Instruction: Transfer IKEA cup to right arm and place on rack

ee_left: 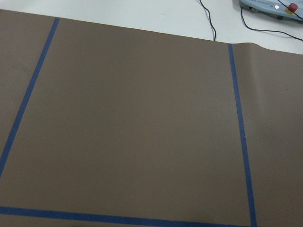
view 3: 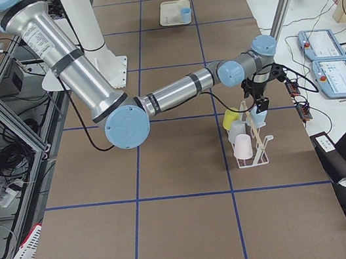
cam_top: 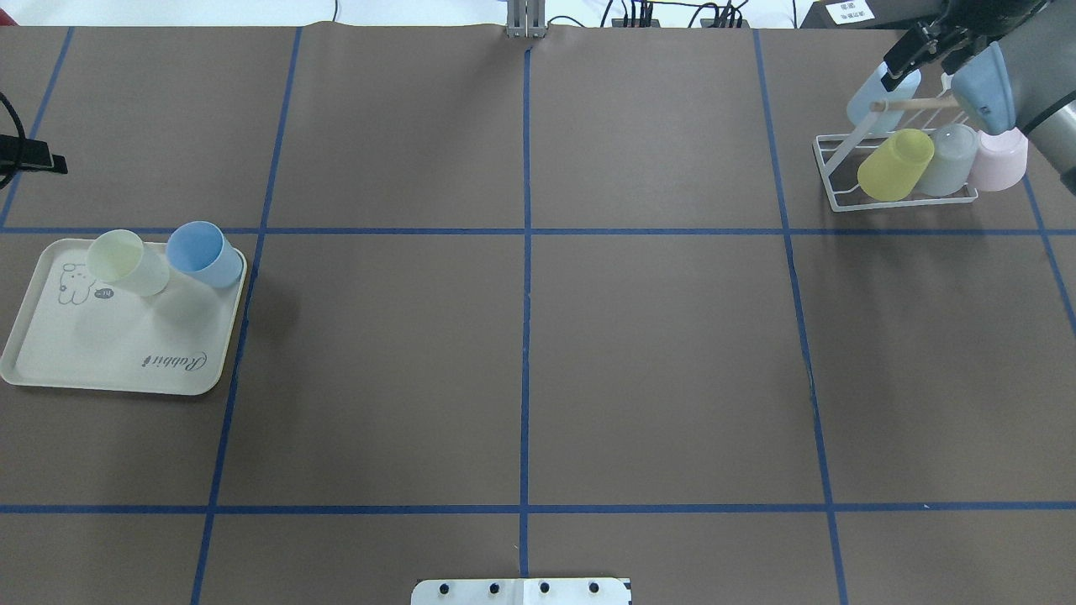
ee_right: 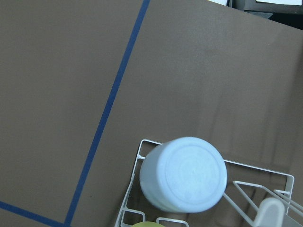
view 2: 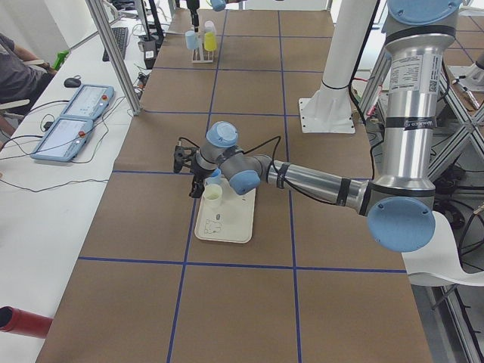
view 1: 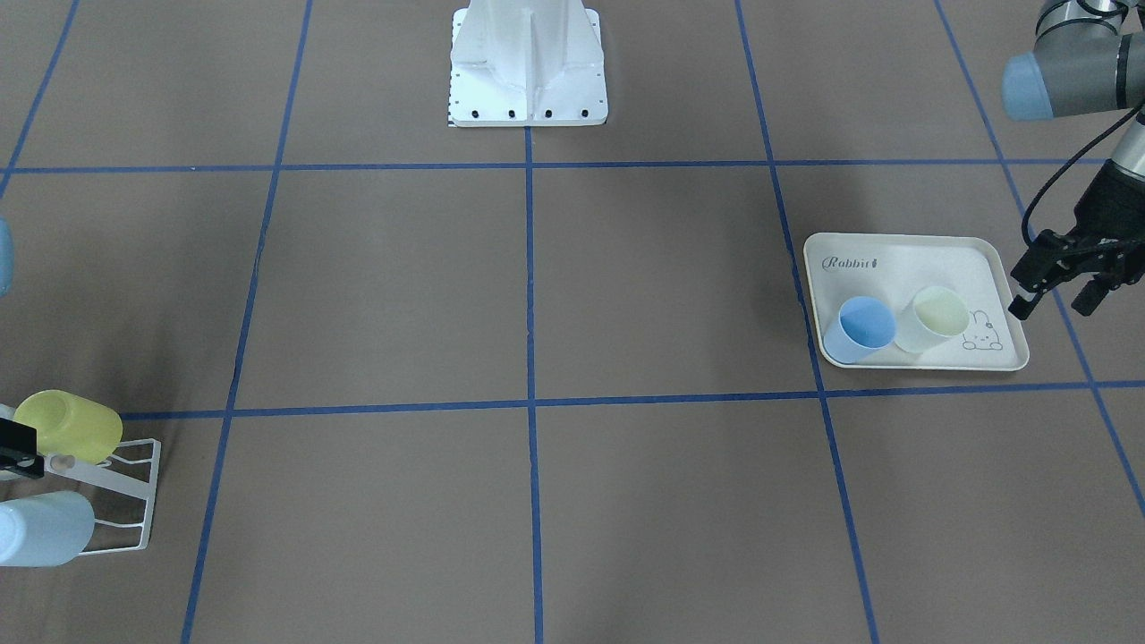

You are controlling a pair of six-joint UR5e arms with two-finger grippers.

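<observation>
The robot's left gripper needs to next go to the pale yellow cup and close on its rim [view 1: 962,299], on the side away from the blue cup.
Two cups stand upright on the cream rabbit-print tray [cam_top: 126,353] at the left: a blue cup [cam_top: 202,252] and a pale yellow cup [cam_top: 126,262]. My left gripper [view 1: 1054,307] hangs open and empty just beyond the tray's outer edge. Far right, the white wire rack [cam_top: 828,168] holds a yellow cup [cam_top: 895,164], a grey cup [cam_top: 948,160], a pink cup [cam_top: 999,160] and a light blue cup [cam_top: 874,105]. That light blue cup [ee_right: 182,172] sits bottom-up on a prong in the right wrist view. My right gripper [cam_top: 918,63] hovers just above it, looks open and holds nothing.
The robot's white base [view 1: 528,67] stands at the table's near middle edge. Blue tape lines divide the brown table top. Control pendants [view 2: 72,121] and cables lie on the white side bench, where a seated person [view 2: 19,72] shows at the edge.
</observation>
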